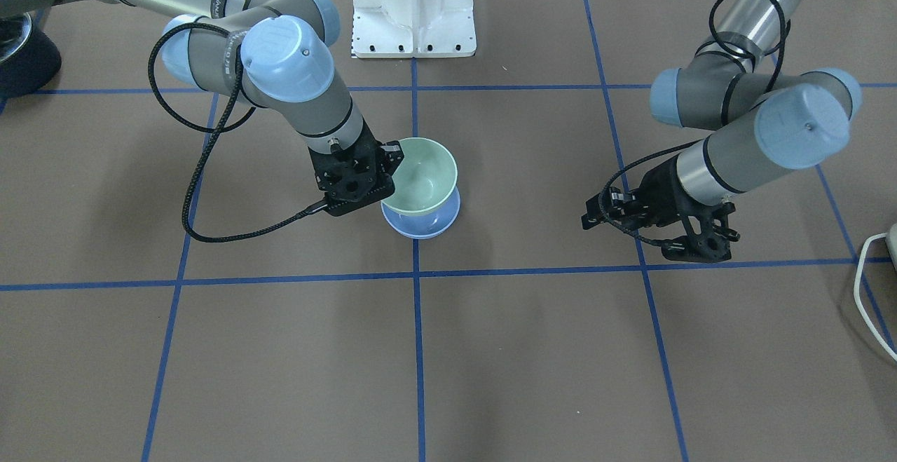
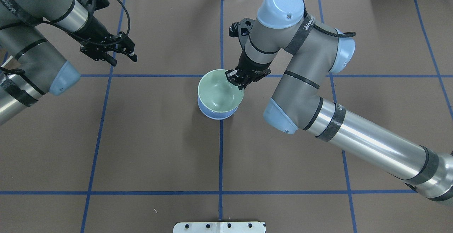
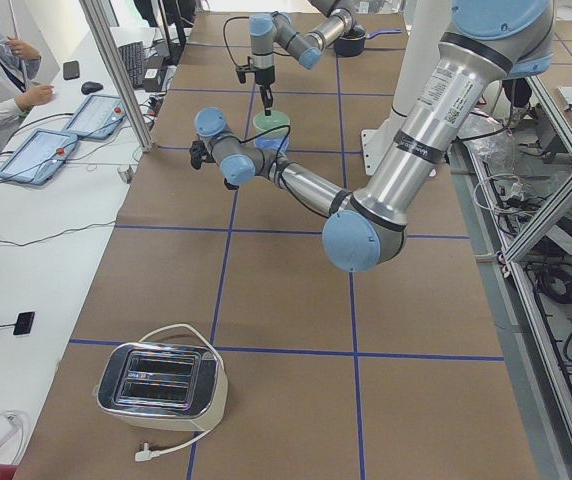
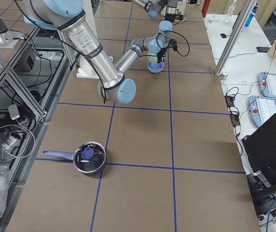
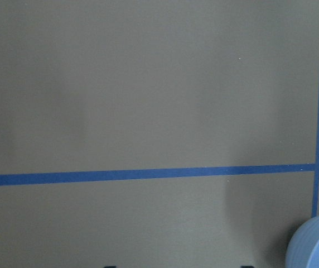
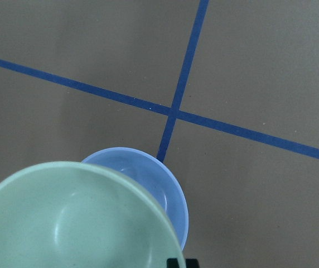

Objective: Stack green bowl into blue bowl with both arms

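Observation:
Next, my right gripper lets go of the green bowl inside the blue bowl standing [image 1: 425, 200] [image 6: 125, 211] near the tape crossing.
The mint-green bowl [image 1: 420, 171] [image 2: 219, 91] is held by its rim in my right gripper [image 2: 238, 79] [image 1: 384, 167], which is shut on it. It hangs just over the light blue bowl [image 1: 424, 225] [image 2: 216, 113], which stands on the table at a tape crossing. I cannot tell whether the two bowls touch. The right wrist view shows the green bowl [image 6: 76, 218] close up, with the blue bowl [image 6: 162, 184] beneath and beyond it. My left gripper [image 2: 122, 59] [image 1: 594, 213] is open and empty, well off to the side. The left wrist view catches the blue bowl's edge [image 5: 315, 245].
A white base plate [image 1: 413, 6] [image 2: 219, 227] sits at the robot's side. A toaster [image 3: 161, 385] stands at the table's left end and a lidded pot [image 4: 89, 157] at its right end. A white cable [image 1: 865, 287] lies by the toaster's end.

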You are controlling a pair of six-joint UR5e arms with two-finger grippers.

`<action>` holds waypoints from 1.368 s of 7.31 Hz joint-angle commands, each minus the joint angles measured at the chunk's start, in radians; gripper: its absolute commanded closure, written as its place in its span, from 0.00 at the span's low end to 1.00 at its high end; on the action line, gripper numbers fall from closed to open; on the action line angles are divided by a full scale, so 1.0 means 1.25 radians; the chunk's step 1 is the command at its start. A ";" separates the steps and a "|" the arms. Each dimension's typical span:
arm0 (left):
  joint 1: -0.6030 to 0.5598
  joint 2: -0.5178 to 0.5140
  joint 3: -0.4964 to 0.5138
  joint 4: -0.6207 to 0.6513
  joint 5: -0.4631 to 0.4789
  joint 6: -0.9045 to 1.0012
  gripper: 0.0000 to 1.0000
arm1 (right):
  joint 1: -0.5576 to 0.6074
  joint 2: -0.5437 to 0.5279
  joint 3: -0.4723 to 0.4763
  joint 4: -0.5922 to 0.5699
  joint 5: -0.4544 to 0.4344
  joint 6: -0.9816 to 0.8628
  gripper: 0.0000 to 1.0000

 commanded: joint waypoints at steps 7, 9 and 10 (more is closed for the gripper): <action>-0.009 0.015 0.002 -0.001 -0.007 0.012 0.21 | -0.023 0.041 -0.087 0.006 -0.038 -0.022 1.00; -0.009 0.015 0.002 -0.001 -0.007 0.013 0.20 | -0.023 0.043 -0.087 0.006 -0.038 -0.022 1.00; -0.009 0.015 0.002 -0.001 -0.007 0.012 0.20 | -0.023 0.042 -0.087 0.006 -0.040 -0.022 1.00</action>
